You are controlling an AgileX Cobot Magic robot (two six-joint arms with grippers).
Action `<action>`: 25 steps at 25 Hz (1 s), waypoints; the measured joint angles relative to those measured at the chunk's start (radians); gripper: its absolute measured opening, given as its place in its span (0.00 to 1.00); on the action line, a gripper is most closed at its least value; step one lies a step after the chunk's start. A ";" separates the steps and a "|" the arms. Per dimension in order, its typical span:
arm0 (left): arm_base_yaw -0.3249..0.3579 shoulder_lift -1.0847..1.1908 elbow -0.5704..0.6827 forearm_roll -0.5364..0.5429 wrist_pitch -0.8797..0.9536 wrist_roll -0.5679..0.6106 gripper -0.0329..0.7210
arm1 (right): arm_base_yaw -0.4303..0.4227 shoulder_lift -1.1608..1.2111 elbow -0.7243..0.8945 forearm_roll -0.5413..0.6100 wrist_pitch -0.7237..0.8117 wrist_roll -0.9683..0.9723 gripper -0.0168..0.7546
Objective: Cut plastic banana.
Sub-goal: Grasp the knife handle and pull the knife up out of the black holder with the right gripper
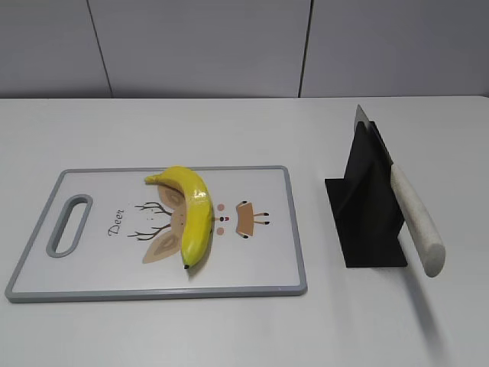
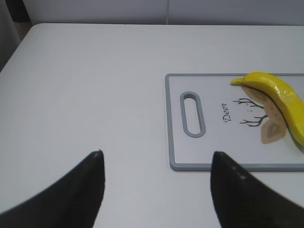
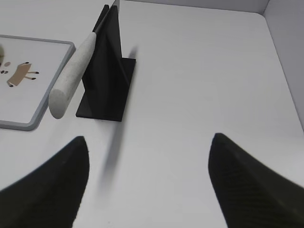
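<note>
The robot's right gripper needs to next go to the knife in the black stand and close on the middle of its white handle (image 1: 412, 210) (image 3: 77, 69).
A yellow plastic banana (image 1: 195, 212) lies whole on a white cutting board (image 1: 260, 260) with a grey rim and a deer drawing. It also shows in the left wrist view (image 2: 280, 97) on the board (image 2: 199, 156). A knife with a white handle (image 1: 416, 218) rests slanted in a black stand (image 1: 367, 206); the right wrist view shows the handle (image 3: 73, 76) and stand (image 3: 107, 71). My left gripper (image 2: 156, 159) is open and empty, hanging over bare table left of the board. My right gripper (image 3: 149, 142) is open and empty, near the stand's front right. Neither gripper shows in the exterior view.
The board has a slot handle (image 1: 69, 224) at its left end. The white table (image 1: 229, 130) runs back to a grey wall. The table's right edge (image 3: 280, 61) shows in the right wrist view.
</note>
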 joint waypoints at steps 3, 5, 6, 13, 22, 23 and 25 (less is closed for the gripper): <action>0.000 0.000 0.000 0.000 0.000 0.000 0.92 | 0.000 0.009 -0.004 0.000 0.011 0.034 0.79; 0.000 0.000 0.000 0.000 0.000 0.000 0.91 | 0.000 0.051 -0.024 0.001 0.048 0.051 0.79; 0.000 0.000 0.000 0.000 0.000 0.000 0.90 | 0.000 0.082 -0.035 0.001 0.066 0.056 0.79; 0.000 0.000 0.000 0.000 0.000 0.000 0.86 | 0.000 0.310 -0.178 0.000 0.200 0.063 0.79; 0.000 0.000 0.000 0.000 0.000 0.000 0.83 | 0.000 0.581 -0.341 0.033 0.251 0.025 0.79; 0.000 0.000 0.000 0.000 0.000 0.000 0.83 | 0.000 0.614 -0.356 0.035 0.253 0.017 0.79; 0.000 0.000 0.000 0.000 0.000 0.000 0.83 | 0.000 0.675 -0.385 0.035 0.253 0.006 0.79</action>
